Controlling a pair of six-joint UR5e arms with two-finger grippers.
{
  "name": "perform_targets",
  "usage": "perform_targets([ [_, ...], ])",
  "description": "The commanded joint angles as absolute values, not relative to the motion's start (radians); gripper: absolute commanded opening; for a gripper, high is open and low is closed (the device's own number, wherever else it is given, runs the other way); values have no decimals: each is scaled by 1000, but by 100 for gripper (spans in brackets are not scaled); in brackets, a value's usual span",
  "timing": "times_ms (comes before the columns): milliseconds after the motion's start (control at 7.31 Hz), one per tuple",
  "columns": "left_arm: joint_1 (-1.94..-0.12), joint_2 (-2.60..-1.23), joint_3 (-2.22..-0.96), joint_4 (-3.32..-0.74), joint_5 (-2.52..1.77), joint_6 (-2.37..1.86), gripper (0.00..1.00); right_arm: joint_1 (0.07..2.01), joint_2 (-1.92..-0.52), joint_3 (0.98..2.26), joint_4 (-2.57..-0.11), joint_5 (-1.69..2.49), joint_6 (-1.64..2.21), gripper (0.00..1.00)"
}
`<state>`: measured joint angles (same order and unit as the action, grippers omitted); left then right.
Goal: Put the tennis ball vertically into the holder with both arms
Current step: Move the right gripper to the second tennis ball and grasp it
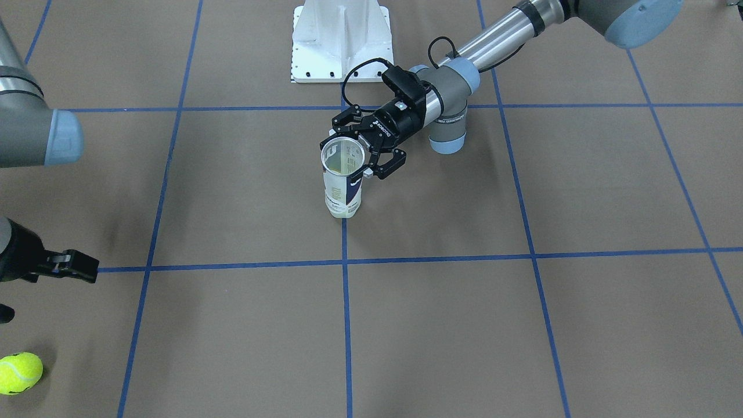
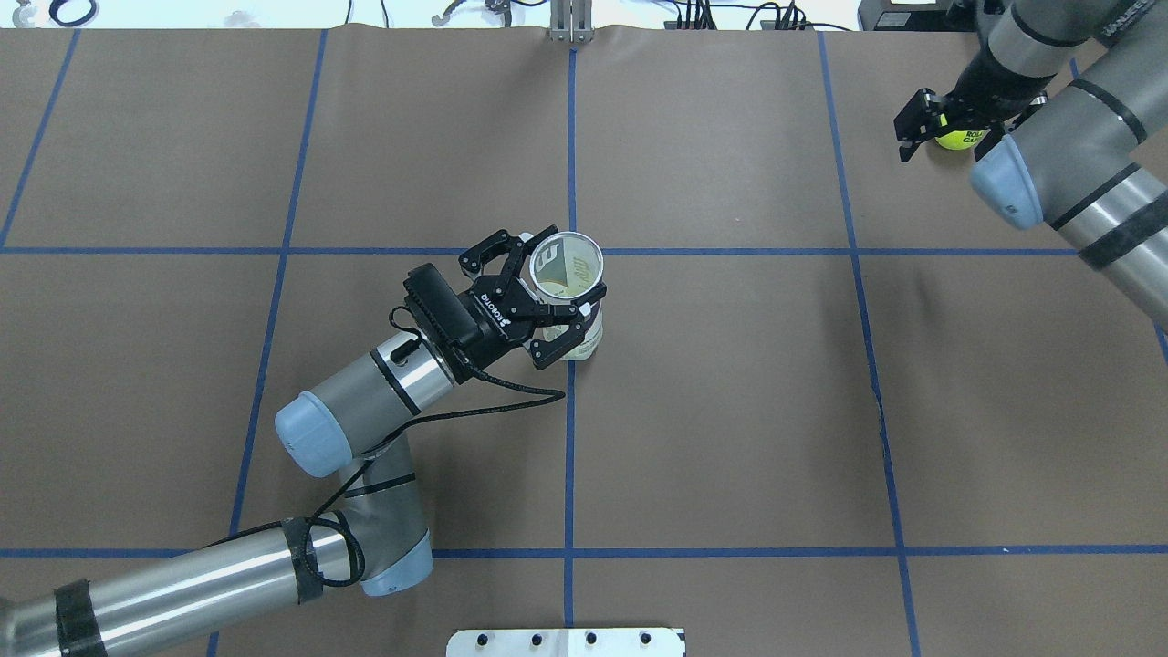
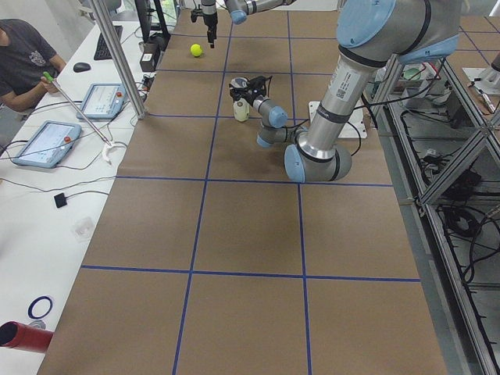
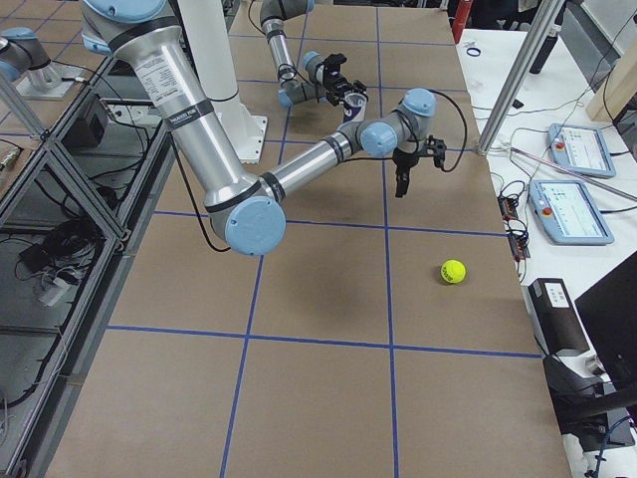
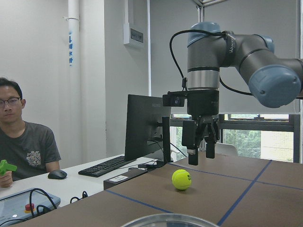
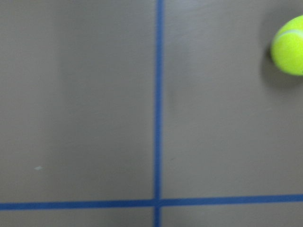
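The ball's lower half needs to be free to enter the holder. My right gripper needs to close on the upper half (image 1: pixel 22 363) (image 6: pixel 292 44) of the yellow tennis ball.
The holder (image 1: pixel 342 186), a clear can with a white and navy label, stands upright and open-topped at the table's middle (image 2: pixel 584 333). My left gripper (image 1: pixel 352 154) is shut on it just below the rim, one finger on each side (image 2: pixel 547 297). Its rim shows at the bottom of the left wrist view (image 5: pixel 165 220). The yellow tennis ball (image 1: pixel 20 373) lies on the table far off on my right side (image 2: pixel 958 140). My right gripper (image 5: pixel 201 153) hangs open and empty above the table beside the ball. The ball sits at the top right edge of the right wrist view (image 6: pixel 289 45).
The white metal pedestal base (image 1: pixel 339 40) stands at my side of the table. Blue tape lines grid the brown table top. An operator (image 3: pixel 23 58) sits at a side desk with tablets, a keyboard and a monitor (image 5: pixel 144 120).
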<state>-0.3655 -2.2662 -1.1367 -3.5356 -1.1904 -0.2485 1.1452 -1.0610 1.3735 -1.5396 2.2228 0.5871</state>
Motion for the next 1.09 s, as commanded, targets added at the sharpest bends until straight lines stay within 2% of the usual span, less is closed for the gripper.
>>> perform_targets([
  [0, -368, -2264, -1137, -3539, -1190, -249, 86, 1186, -1055, 1145, -1321, 2165, 558, 99],
  [274, -368, -2264, -1137, -3545, -1190, -249, 86, 1186, -1007, 1062, -1267, 2085, 575, 99],
  [547, -368, -2264, -1137, -3545, -1190, -249, 86, 1169, -999, 961, -1053, 2024, 712, 99],
  [958, -368, -2264, -1137, -3545, -1190, -249, 86, 1146, -989, 940, -990, 2006, 721, 99],
])
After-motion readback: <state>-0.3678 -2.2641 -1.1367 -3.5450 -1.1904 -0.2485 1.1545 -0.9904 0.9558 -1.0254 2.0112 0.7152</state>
